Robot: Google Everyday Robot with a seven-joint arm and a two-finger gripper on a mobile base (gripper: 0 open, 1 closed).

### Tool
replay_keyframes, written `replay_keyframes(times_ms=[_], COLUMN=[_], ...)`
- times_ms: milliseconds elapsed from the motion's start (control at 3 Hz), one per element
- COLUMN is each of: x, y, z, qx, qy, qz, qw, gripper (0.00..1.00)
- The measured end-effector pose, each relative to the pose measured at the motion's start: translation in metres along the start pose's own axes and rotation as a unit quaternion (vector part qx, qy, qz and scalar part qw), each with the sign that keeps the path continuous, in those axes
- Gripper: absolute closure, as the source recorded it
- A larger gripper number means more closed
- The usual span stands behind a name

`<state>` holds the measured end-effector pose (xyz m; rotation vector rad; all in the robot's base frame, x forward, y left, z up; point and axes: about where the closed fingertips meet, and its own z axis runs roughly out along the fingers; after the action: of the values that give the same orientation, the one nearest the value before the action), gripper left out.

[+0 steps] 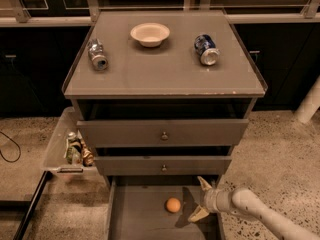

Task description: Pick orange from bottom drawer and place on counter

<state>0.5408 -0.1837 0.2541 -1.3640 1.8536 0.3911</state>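
Observation:
The orange in the open bottom drawer is next, so next my gripper moves over to it and closes around the orange's middle (174,205).
The orange (173,205) lies on the flat floor of the open bottom drawer (135,219), near its middle. My gripper (199,200) reaches in from the lower right and sits inside the drawer just right of the orange, a short gap apart. Its two cream fingers (204,183) are spread wide, one up and one down, with nothing between them. The counter (165,66) is the grey-brown cabinet top above.
On the counter lie a cream bowl (150,34), a silver can (97,55) at left and a blue can (206,49) at right, both on their sides. Two knobbed drawers (162,134) stick out slightly above. A clear side tray (57,149) with small items hangs at left.

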Motion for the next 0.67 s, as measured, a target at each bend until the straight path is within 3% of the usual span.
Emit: replay_keyframes(times_ms=[667], x=[0.012], y=[0.002], z=[0.037], qx=[-0.030], qy=[-0.036], qz=[-0.037], qw=[0.9982], gripper=[0.00])
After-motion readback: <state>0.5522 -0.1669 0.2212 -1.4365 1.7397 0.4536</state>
